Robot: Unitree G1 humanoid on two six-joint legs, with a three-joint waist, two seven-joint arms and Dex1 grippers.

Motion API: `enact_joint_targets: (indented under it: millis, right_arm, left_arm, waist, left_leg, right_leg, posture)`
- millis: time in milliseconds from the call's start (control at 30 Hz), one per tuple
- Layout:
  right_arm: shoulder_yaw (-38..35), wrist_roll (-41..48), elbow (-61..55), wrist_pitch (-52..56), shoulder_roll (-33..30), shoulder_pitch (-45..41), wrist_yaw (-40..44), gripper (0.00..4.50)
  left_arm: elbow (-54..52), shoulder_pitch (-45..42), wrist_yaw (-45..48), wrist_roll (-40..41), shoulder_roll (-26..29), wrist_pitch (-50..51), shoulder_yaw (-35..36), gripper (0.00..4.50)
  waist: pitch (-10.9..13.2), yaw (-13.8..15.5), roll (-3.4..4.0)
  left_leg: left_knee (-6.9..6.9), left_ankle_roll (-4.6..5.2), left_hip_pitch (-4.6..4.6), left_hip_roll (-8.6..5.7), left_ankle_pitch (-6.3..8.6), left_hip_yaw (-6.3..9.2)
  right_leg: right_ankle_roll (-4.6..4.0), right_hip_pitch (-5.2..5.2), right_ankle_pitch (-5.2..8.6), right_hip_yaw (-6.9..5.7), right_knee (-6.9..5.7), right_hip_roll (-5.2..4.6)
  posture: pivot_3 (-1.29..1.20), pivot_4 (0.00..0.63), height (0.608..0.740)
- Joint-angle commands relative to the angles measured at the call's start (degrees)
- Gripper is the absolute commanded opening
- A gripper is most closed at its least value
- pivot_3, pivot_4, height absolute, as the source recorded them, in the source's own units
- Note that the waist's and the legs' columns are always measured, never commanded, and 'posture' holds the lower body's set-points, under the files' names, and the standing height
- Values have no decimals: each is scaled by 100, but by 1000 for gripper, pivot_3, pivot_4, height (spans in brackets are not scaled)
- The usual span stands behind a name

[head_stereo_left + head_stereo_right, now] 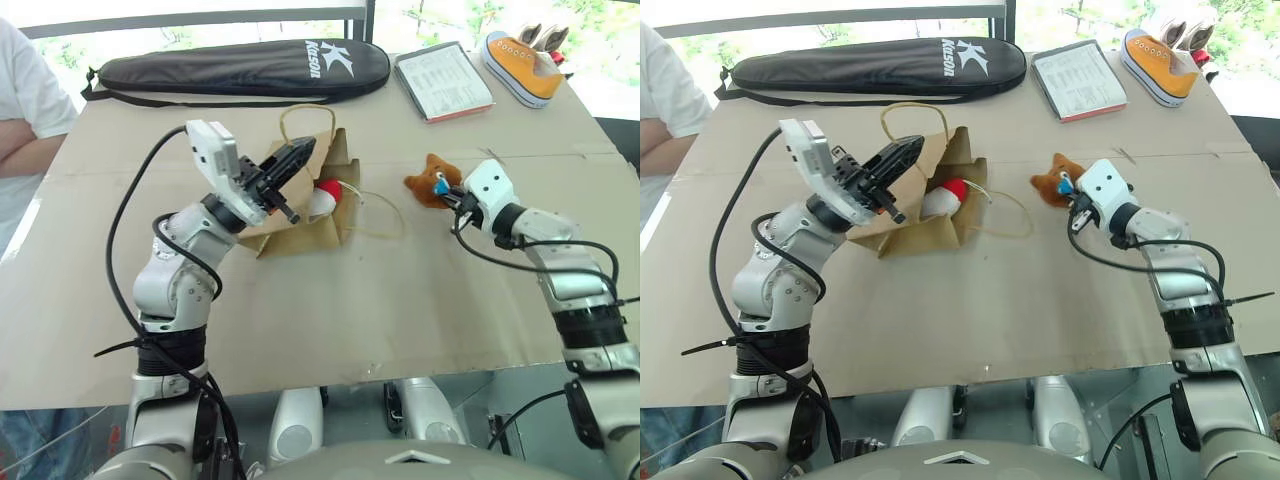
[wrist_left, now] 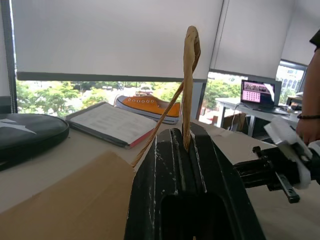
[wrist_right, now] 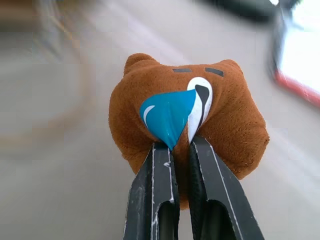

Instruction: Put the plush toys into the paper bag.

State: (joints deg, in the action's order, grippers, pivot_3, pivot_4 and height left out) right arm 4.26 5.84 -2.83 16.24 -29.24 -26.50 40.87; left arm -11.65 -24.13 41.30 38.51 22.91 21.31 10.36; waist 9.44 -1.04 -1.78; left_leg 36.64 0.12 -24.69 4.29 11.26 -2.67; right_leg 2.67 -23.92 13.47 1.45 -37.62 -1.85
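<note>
I should let go of the brown bear head with my right gripper just inside the opening of the brown paper bag [image 1: 304, 209].
The brown paper bag [image 1: 300, 228] lies on the cardboard-covered table, its mouth facing right. My left gripper [image 1: 306, 150] is shut on one of its tan cord handles [image 2: 190, 55] and holds that edge up. The white rocket toy with a red tip [image 1: 322, 197] lies inside the bag's mouth. To the right of the bag, my right gripper [image 1: 448, 196] is shut on the brown bear head [image 3: 230, 125], pinching it just under its blue teardrop [image 3: 167, 112]. The bear [image 1: 424, 184] is held up above the table, apart from the bag.
The bag's other handle loop [image 1: 388, 215] lies on the table between bag and bear. A long black racket case [image 1: 240, 68], a booklet [image 1: 442, 80] and an orange sneaker [image 1: 522, 65] lie along the far edge. A person's arm [image 1: 25, 150] is at the left.
</note>
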Motion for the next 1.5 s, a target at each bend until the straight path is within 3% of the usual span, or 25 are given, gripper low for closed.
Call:
enact_joint_targets:
  millis: [33,200,333,600,933,1167,1333,1500]
  right_arm:
    - [294,260,-1004,48,122,-142,275,42]
    - [1001,99,-837,133,585,-585,397,42]
    - [1833,-371,111,-455,1022,-1141,671,42]
    - [2233,-620,878,-1222,1320,-1528,1159,42]
    - [2627,-1314,2395,-2099,1840,-2087,1273,42]
    - [2317,-927,1874,-1560,1611,-1797,1634,42]
    - [2064,-912,2821,-1977,2443,-2117,821,42]
    - [1952,-916,3575,-2564,2843,-2254,761,42]
  left_arm:
    - [-37,-177,190,310,42,93,98,0]
    - [66,-306,303,295,42,136,-7,0]
    - [79,-402,276,209,16,205,-129,0]
    - [-118,-238,117,-36,66,168,-245,0]
    - [-746,119,7,287,-72,410,-333,0]
    - [-719,221,2,270,-5,350,-214,0]
    - [-816,293,-73,315,-131,372,-290,0]
    - [-918,458,-92,315,-146,365,-300,0]
  waist:
    - [0,-4,-1]
    - [0,18,-1]
    - [1,29,-3]
    - [3,40,-4]
    - [3,8,-3]
    - [3,36,-3]
    - [3,-29,-3]
    - [4,-6,-3]
  left_leg:
    - [0,0,3,0,0,1]
    - [3,0,2,1,0,4]
    - [10,0,-3,0,0,1]
    - [9,-1,-8,0,0,6]
    - [8,-1,-1,3,0,7]
    - [10,-1,-3,2,0,7]
    - [9,-1,6,5,0,5]
    - [2,-1,2,9,0,10]
  right_leg:
    - [1,1,0,0,-1,1]
    - [-3,2,0,-3,-3,2]
    - [-3,3,0,-4,1,-2]
    - [-2,2,0,-10,1,-2]
    - [-3,1,0,-9,-8,1]
    - [-3,4,0,-10,-6,-3]
    - [-5,2,0,-7,-15,4]
    - [-4,0,0,-9,-10,9]
  posture:
    - [0,150,740]
    - [0,150,740]
    - [0,150,740]
    - [0,150,740]
    - [0,150,740]
    - [0,150,740]
    - [0,150,740]
    - [0,150,740]
